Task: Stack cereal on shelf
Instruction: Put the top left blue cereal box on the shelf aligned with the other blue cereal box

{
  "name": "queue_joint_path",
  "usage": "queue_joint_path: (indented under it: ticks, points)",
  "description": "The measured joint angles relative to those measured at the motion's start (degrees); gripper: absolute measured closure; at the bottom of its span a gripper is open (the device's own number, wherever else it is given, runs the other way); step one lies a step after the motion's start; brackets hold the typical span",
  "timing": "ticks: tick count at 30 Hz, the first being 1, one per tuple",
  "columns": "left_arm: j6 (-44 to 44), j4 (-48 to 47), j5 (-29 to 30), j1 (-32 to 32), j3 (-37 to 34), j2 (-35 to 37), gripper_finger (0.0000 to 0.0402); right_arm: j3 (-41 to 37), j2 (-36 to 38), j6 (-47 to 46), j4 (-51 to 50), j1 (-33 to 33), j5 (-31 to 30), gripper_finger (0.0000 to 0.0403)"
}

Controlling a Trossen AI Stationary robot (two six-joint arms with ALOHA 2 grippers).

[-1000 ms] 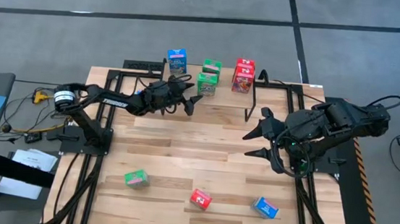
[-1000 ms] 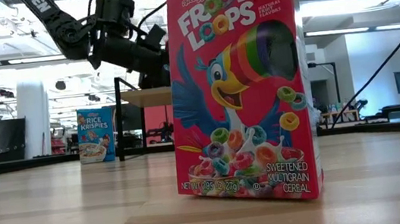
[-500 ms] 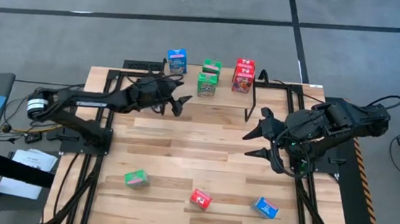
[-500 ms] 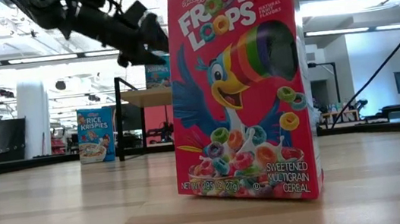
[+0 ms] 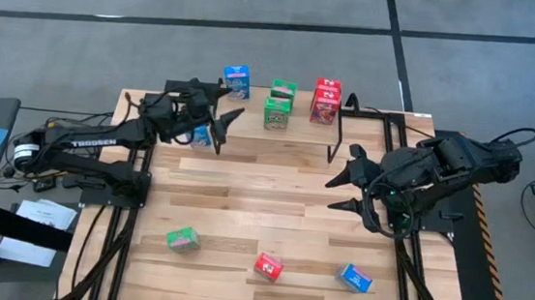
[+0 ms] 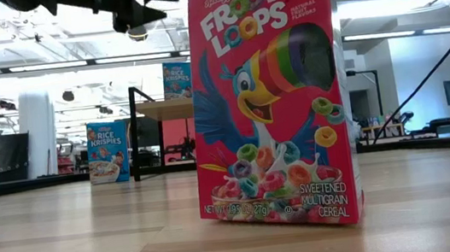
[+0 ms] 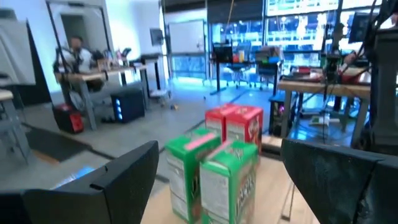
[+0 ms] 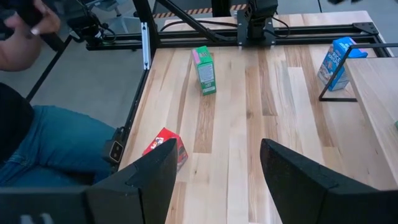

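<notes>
I will close my left gripper on the long sides of the blue box [image 5: 202, 136] that stands on the tabletop, next to the black shelf leg.
Five cereal boxes stand on the shelf [image 5: 301, 126]: one blue [image 5: 237, 81], two green [image 5: 277, 113] and two red [image 5: 324, 101]. Another blue box [image 5: 201, 136] stands on the tabletop by the shelf's left end. Green [image 5: 181, 239], red [image 5: 269, 266] and blue [image 5: 354, 277] boxes lie near the table's near edge. My left gripper [image 5: 215, 122] is open in the air over the shelf's left end, holding nothing; its wrist view faces the green boxes [image 7: 214, 174] and the red boxes [image 7: 236, 124]. My right gripper [image 5: 346, 181] is open above the table's right middle.
Black shelf legs [image 5: 336, 141] rise behind the right gripper. Black rails run along both table sides. A person's jeans [image 8: 56, 146] show beyond the table's near edge in the right wrist view. Bare planks [image 5: 263, 203] lie between the shelf and the near boxes.
My left gripper has drawn back from beside the green boxes toward the table's left edge and has risen, staying open and holding nothing. The blue box by the shelf's left end has come into sight behind it. The boxes and the right arm have kept still.
</notes>
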State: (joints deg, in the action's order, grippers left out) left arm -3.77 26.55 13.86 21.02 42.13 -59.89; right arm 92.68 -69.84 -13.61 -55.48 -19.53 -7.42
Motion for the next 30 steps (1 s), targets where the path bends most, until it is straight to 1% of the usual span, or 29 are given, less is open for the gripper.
queue_joint_path:
  ticks: [4,7,10,15,18,20,22,26,30]
  points:
    - [-2.1,-0.4,0.4,0.0,0.6,2.1,0.0074,0.0,0.0,0.0,0.0,0.0,0.0,0.0148]
    - [-2.3,-4.2,0.6,0.2,3.1,3.0,0.0074,0.0,0.0,0.0,-0.1,0.0,0.0,0.0148]
    - [-2.3,-14.1,2.3,0.9,7.6,3.2,0.0074,0.0,0.0,0.0,-1.0,0.0,0.1,0.0148]
    - [-1.2,-37.0,4.7,2.2,17.8,3.2,0.0074,0.0,0.0,0.0,-1.6,0.0,0.1,0.0148]
    - [-0.3,-45.5,8.3,2.1,21.9,3.3,0.0074,0.0,0.0,0.0,-1.6,0.0,0.2,0.0148]
    - [-1.0,-48.7,10.2,2.2,22.8,3.7,0.0074,0.0,0.0,0.0,-1.6,0.0,0.2,0.0148]
    - [-1.3,-51.0,11.0,2.2,23.0,4.2,0.0074,0.0,0.0,0.0,-1.8,0.0,0.2,0.0148]
    - [-1.7,-59.1,12.1,2.2,23.0,5.3,0.0074,0.0,0.0,-0.2,-2.5,0.0,0.2,0.0148]
    - [1.0,-68.7,15.8,2.2,23.0,5.6,0.0074,0.0,0.0,-1.5,-3.0,0.0,0.2,0.0148]
